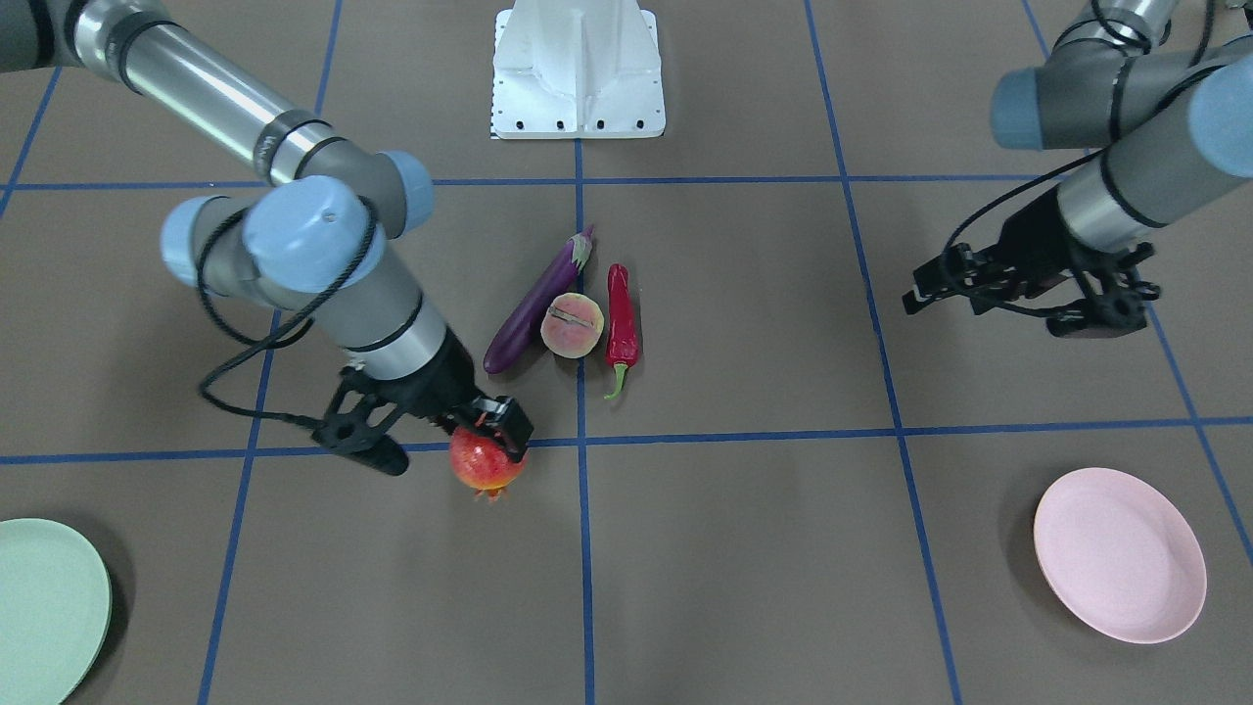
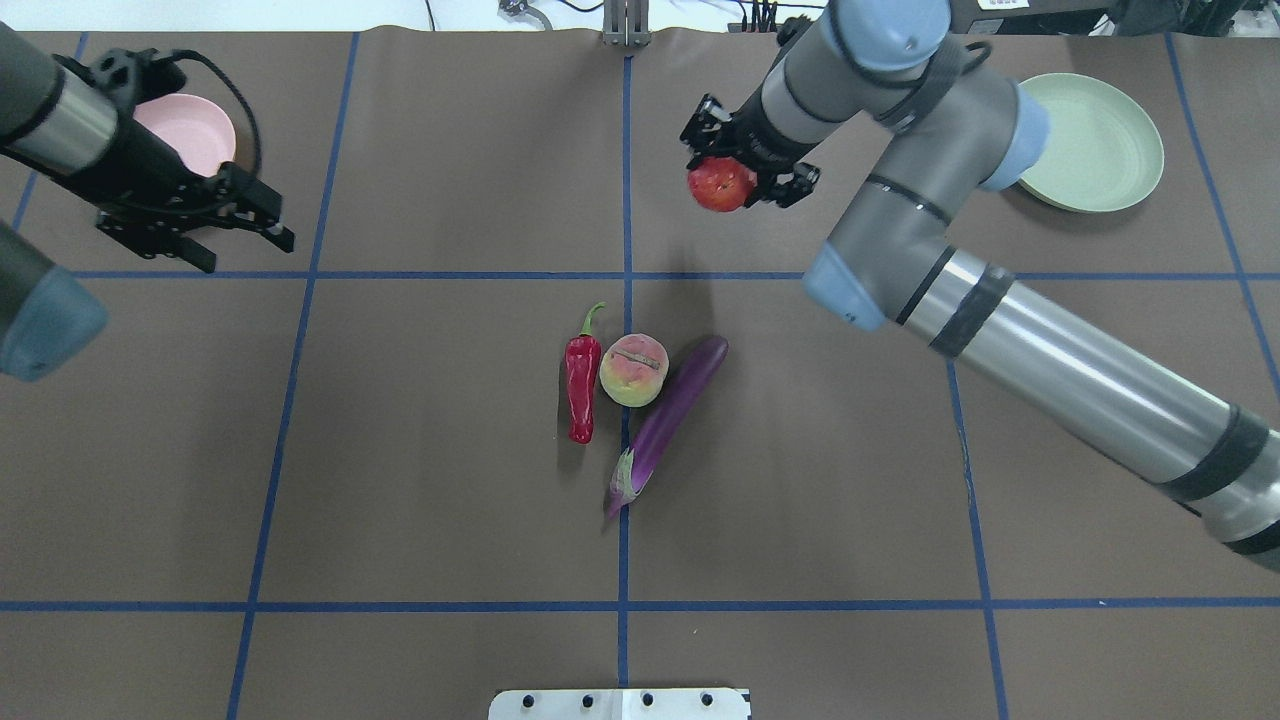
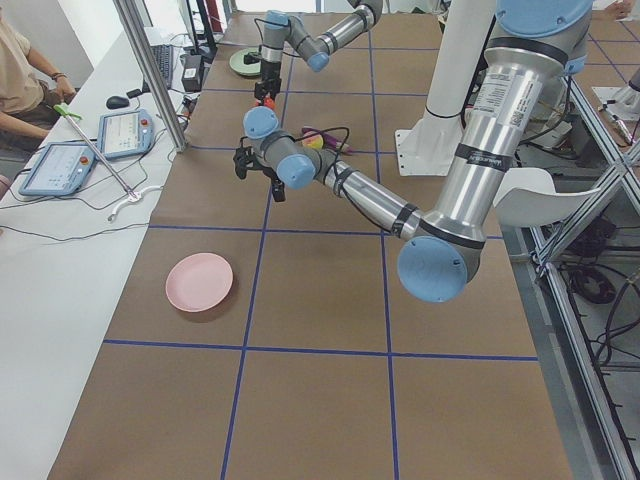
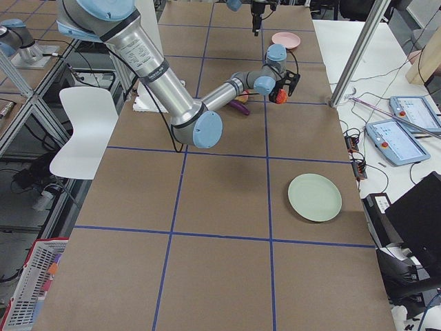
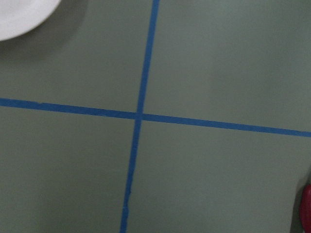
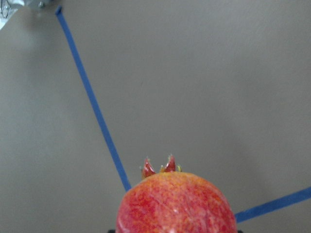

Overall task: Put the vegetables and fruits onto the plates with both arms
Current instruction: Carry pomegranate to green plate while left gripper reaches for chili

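Note:
The robot's right gripper should release the red-orange pomegranate on the mint green plate (image 1: 35, 597). The pomegranate is held above the table now.
My right gripper (image 2: 722, 178) is shut on the red-orange pomegranate (image 2: 718, 188) and holds it above the table, left of the mint green plate (image 2: 1090, 140). The pomegranate fills the bottom of the right wrist view (image 6: 177, 204), crown pointing up. The purple eggplant (image 2: 670, 410), the pink-yellow peach (image 2: 633, 369) and the red chili (image 2: 581, 385) lie side by side at the table's middle. My left gripper (image 2: 268, 216) is open and empty, hanging over the table just in front of the pink plate (image 2: 190, 130).
The white pedestal (image 1: 578, 69) stands at the robot's side of the table. Blue tape lines (image 2: 625, 275) grid the brown table. In the front-facing view the green plate (image 1: 39, 607) is at the lower left and the pink plate (image 1: 1121, 555) at the lower right.

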Available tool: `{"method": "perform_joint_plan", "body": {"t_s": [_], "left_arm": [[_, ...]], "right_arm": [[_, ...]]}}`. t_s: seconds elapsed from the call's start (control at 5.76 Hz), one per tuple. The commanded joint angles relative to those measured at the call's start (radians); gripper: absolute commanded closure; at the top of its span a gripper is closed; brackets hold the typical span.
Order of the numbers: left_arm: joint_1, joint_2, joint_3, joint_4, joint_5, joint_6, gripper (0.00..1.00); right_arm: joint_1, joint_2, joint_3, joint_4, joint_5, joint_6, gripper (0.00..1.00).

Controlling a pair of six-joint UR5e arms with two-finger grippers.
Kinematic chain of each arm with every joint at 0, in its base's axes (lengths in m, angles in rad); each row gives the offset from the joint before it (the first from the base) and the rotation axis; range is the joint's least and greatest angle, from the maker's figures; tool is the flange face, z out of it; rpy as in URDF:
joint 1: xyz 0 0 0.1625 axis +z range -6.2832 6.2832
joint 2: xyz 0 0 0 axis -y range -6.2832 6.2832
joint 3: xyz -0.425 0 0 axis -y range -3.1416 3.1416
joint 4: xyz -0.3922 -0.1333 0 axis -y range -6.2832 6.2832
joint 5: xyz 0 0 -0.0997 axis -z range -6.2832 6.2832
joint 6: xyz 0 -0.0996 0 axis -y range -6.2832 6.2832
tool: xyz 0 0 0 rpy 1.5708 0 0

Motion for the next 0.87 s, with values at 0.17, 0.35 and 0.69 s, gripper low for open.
{"method": "perform_joint_plan", "body": {"t_s": [0.17, 0.35, 0.69], "left_arm": [[0.247, -0.179, 0.019, 0.018, 0.188, -0.131, 0.01], [0.287, -0.218, 0.038, 0.027, 0.218, -0.131, 0.01], [0.356, -0.296, 0.09, 0.068, 0.313, -0.122, 0.03]], "right_arm": [[0.25, -0.157, -0.073, -0.041, 0.101, -0.47, 1.0], [0.299, -0.177, -0.174, -0.061, 0.063, -0.65, 1.0], [0.311, -0.17, -0.282, -0.069, -0.147, -0.7, 1.0]]}}
